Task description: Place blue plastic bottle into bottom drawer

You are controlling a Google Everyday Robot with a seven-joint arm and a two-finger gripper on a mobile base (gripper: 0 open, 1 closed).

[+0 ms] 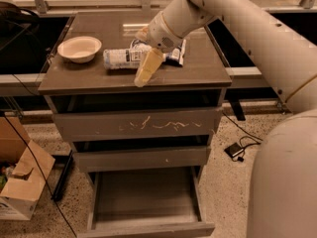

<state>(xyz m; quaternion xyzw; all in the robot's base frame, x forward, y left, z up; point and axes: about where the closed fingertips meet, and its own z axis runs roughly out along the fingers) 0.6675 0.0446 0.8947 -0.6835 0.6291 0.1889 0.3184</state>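
The blue plastic bottle next to the cream bowl should be reached next by my right gripper, which should close around the bottle's middle (136, 57).
The blue plastic bottle (125, 58) lies on its side on the brown cabinet top (198, 73), between the bowl and a crinkly snack bag (177, 55). My gripper (142, 77) hangs at the end of the white arm, just in front of the bottle's right end and over the cabinet's front edge. It holds nothing that I can see. The bottom drawer (146, 197) is pulled open below, its wide grey interior bare.
A cream bowl (79, 48) sits at the cabinet top's left. The scratched top drawer (138, 125) and the narrow middle drawer (141, 157) stick out slightly. A cardboard box (20, 182) and cables are on the floor at left, a power brick (234, 150) at right.
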